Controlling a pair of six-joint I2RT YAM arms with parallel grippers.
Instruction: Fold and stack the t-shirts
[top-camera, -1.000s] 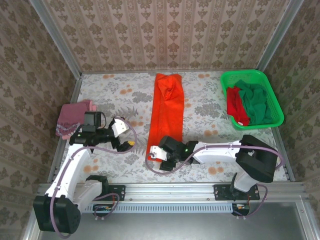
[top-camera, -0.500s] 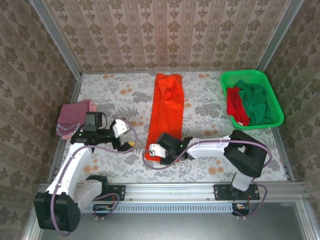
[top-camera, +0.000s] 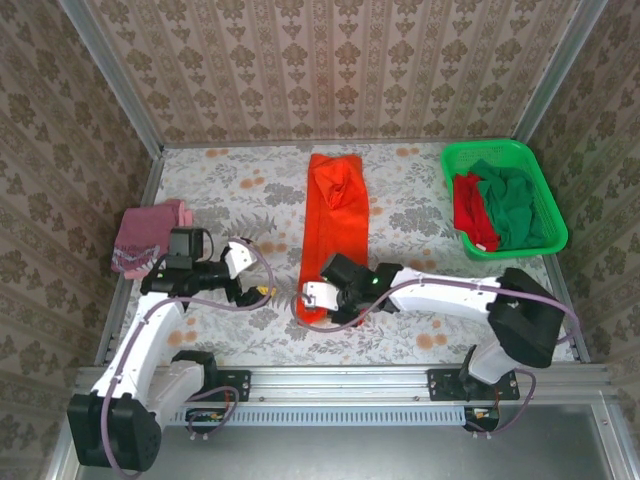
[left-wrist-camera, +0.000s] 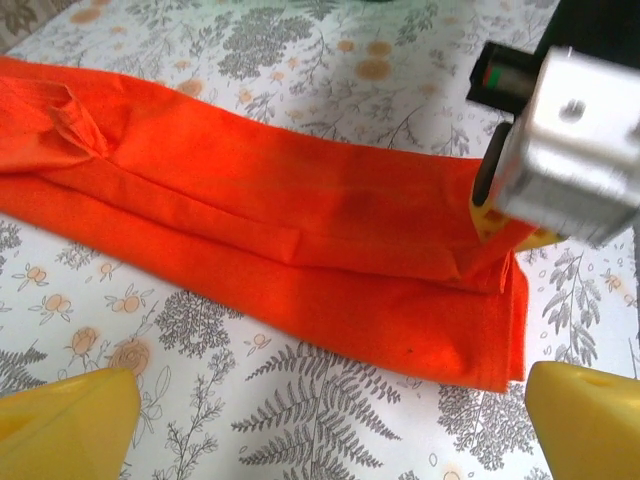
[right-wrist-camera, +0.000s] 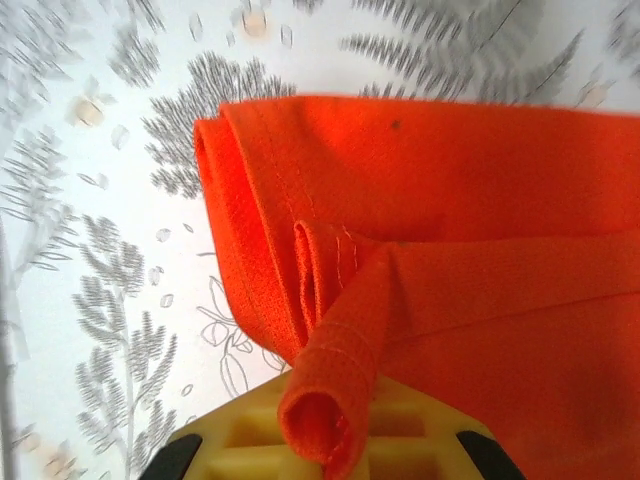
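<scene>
The robot's right gripper needs to release the rolled hem on the orange t-shirt's strip (top-camera: 325, 217), just short of the bunched far end of the strip.
The orange t-shirt (top-camera: 333, 215) lies folded lengthwise in a long strip down the table's middle. My right gripper (top-camera: 318, 298) is at its near end, shut on a rolled hem corner (right-wrist-camera: 335, 400) that rests on the yellow finger. My left gripper (top-camera: 256, 290) is open just left of that end, its yellow fingertips (left-wrist-camera: 62, 420) wide apart above the tablecloth, short of the shirt's edge (left-wrist-camera: 400, 340). From there the right gripper's body (left-wrist-camera: 565, 150) shows over the shirt's end. The pink-maroon t-shirt (top-camera: 145, 238) lies folded at the far left. The red t-shirt (top-camera: 468, 210) and dark green t-shirt (top-camera: 515, 210) sit in the basket.
The bright green mesh basket (top-camera: 520, 150) stands at the back right. A floral tablecloth (top-camera: 230, 190) covers the table, with wallpapered walls close around it. A metal rail (top-camera: 340, 380) runs along the near edge.
The right arm's forearm swung while its gripper stayed at the orange shirt's near end, shifting slightly away from me. The left gripper edged a little toward the shirt.
</scene>
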